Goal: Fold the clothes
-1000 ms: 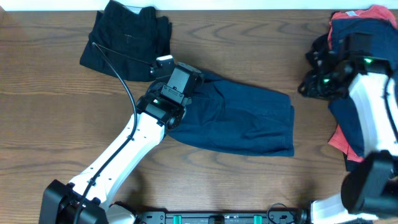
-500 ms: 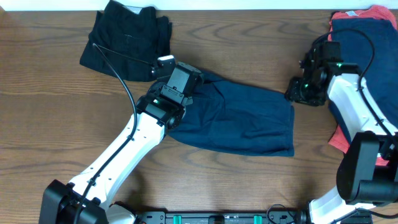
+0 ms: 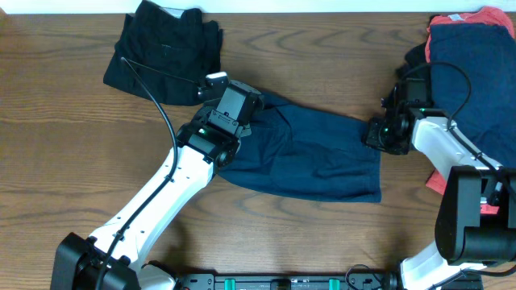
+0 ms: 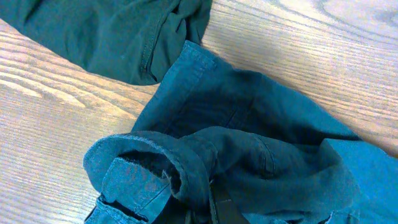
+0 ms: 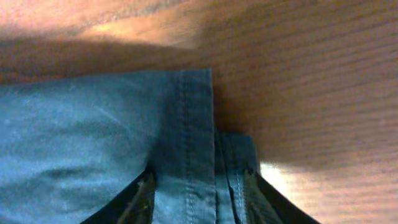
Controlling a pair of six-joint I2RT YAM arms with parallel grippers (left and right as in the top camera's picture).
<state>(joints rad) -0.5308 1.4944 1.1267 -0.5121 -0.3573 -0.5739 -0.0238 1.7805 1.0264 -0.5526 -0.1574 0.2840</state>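
Observation:
My left gripper will let go of the navy blue shorts' bunched edge on the table (image 3: 223, 122) (image 4: 217, 135), at a spot just in front of the black garment.
Navy blue shorts (image 3: 310, 157) lie spread across the middle of the table. My left gripper (image 3: 231, 107) is shut on their bunched upper left edge; in the left wrist view the fabric (image 4: 205, 155) folds up and over the jaws of that gripper (image 4: 217, 208). My right gripper (image 3: 377, 134) sits at the shorts' upper right corner. In the right wrist view it (image 5: 199, 208) stands open, one finger on each side of the stitched hem corner (image 5: 186, 124).
A black garment (image 3: 165, 48) lies at the back left, close to the left gripper. A pile of coral-red and navy clothes (image 3: 472, 56) fills the right edge, behind the right arm. Bare wood table (image 3: 64, 161) shows to the left and in front.
My right gripper has travelled left from the pile at the right edge and down onto the shorts' upper right corner. The left arm and the shorts have not moved.

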